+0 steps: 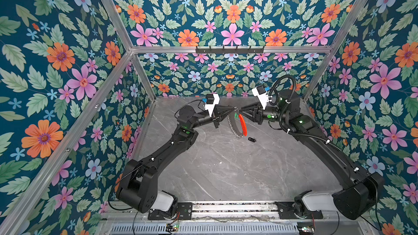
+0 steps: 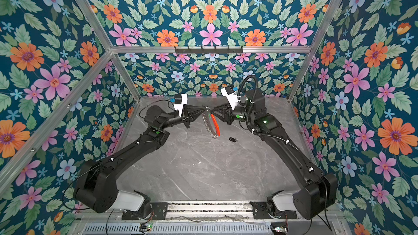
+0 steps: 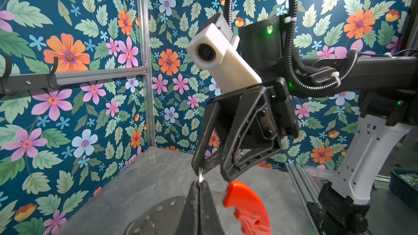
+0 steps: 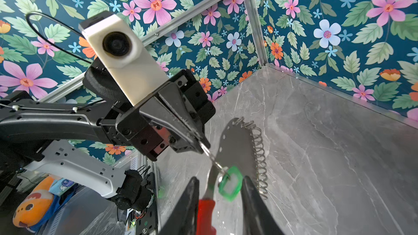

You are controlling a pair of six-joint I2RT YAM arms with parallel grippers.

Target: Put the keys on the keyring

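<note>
My right gripper has the green-tagged key dangling in its open fingers, so it should clear the key and close on the split ring (image 4: 214, 160) at my left gripper's tip.
The keyring (image 1: 235, 129) hangs upright above the table in both top views, a flat grey hoop (image 4: 235, 143) with a red-orange arc (image 3: 246, 206) and a fringe of silver split rings (image 4: 257, 154). My left gripper (image 3: 199, 183) is shut on a split ring (image 3: 200, 176) at the hoop's top edge. The green-tagged key (image 4: 230, 184) dangles by small links from that spot. It hangs between the spread fingers of my right gripper (image 4: 219, 178), which is open and faces the left gripper tip to tip (image 1: 241, 110). The black-fob key (image 1: 251, 140) lies on the table just right of the hoop (image 2: 212, 125).
The grey marble tabletop (image 1: 226, 166) is walled by floral panels on an aluminium frame. A black hook rack (image 1: 229, 50) sits on the back rail, high above. Both arms (image 1: 158, 154) (image 1: 328, 145) angle in from the front corners.
</note>
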